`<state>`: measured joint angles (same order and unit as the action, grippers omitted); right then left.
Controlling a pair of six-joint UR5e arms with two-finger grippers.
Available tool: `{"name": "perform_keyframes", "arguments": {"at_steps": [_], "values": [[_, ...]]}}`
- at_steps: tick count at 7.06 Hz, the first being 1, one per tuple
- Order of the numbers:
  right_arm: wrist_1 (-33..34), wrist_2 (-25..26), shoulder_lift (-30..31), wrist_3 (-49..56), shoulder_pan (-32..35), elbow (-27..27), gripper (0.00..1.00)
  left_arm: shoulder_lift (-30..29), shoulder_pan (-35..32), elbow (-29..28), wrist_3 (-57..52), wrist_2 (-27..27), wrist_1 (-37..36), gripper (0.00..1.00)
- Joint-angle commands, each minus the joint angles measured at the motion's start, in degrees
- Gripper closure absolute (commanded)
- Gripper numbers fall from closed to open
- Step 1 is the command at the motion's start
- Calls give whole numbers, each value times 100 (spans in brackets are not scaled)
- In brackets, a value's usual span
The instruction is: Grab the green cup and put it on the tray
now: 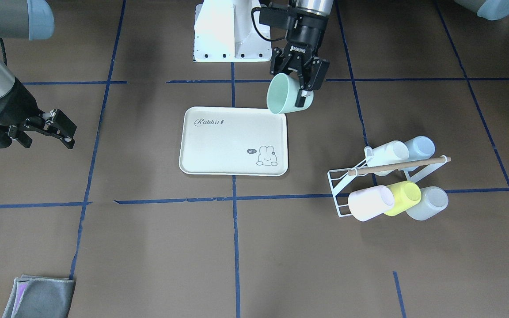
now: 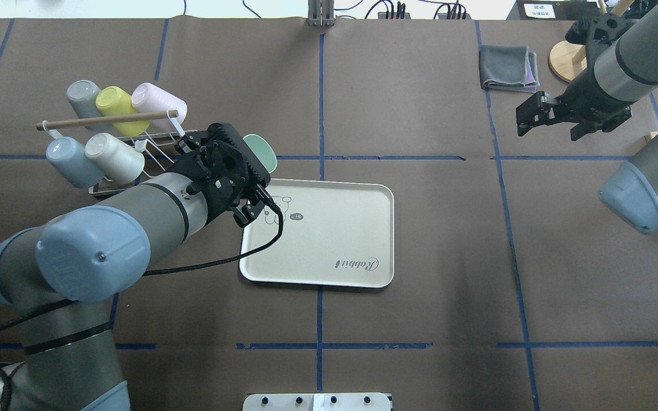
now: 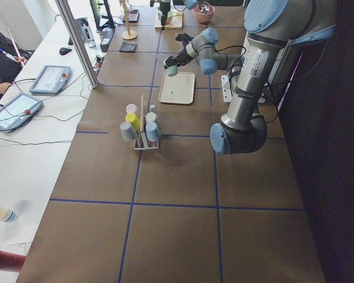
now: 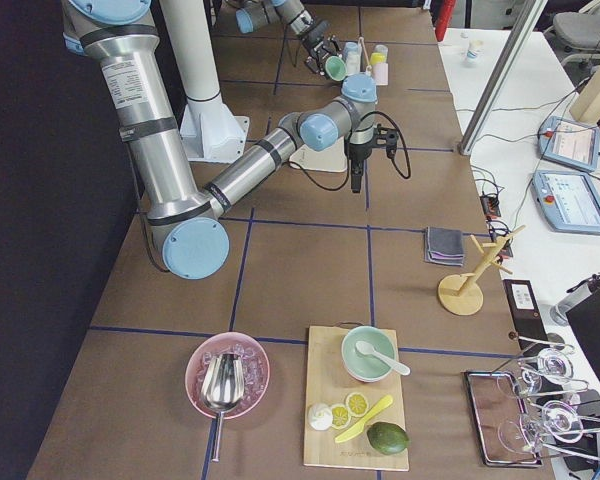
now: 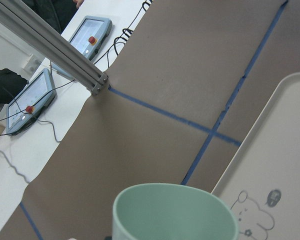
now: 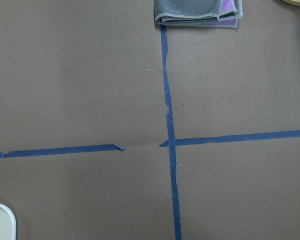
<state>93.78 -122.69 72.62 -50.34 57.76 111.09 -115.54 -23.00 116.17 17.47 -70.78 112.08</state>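
The left gripper should release the green cup on the tray (image 1: 237, 129) between the lettering and bunny drawing. The cup now hangs tilted over the tray's corner.
My left gripper (image 1: 301, 92) is shut on the pale mint-green cup (image 1: 283, 95) and holds it tilted in the air, both fingers on the outside. The cup hangs over the corner of the cream "Rabbit" tray (image 1: 219, 150) on the rack's side, farthest from the robot base. In the overhead view the cup (image 2: 264, 151) peeks out past the wrist, just beyond the tray (image 2: 340, 240). The left wrist view shows the cup's open mouth (image 5: 175, 212) and the tray's bunny corner (image 5: 285, 150). My right gripper (image 1: 71, 136) is open and empty, far from the tray.
A white wire rack (image 1: 347, 185) holds several cups, among them a yellow-green one (image 1: 402, 198), on my left side. A folded grey cloth (image 2: 509, 67) and a wooden stand (image 2: 566, 57) lie at the far right. Blue tape lines cross the brown table.
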Motion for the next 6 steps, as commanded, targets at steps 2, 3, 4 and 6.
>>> {"name": "perform_keyframes", "arguments": {"at_steps": [2,3,4,6], "values": [[9,-53,7,7,77,9,0,84,225,-2022,801,-59,4118,63],[9,-53,7,7,77,9,0,50,278,-2568,784,-41,4851,63],[9,-53,15,7,77,9,0,-3,322,-3061,784,-24,5711,63],[9,-114,16,7,103,35,0,-387,462,-3783,1089,-6,6474,63]]}}
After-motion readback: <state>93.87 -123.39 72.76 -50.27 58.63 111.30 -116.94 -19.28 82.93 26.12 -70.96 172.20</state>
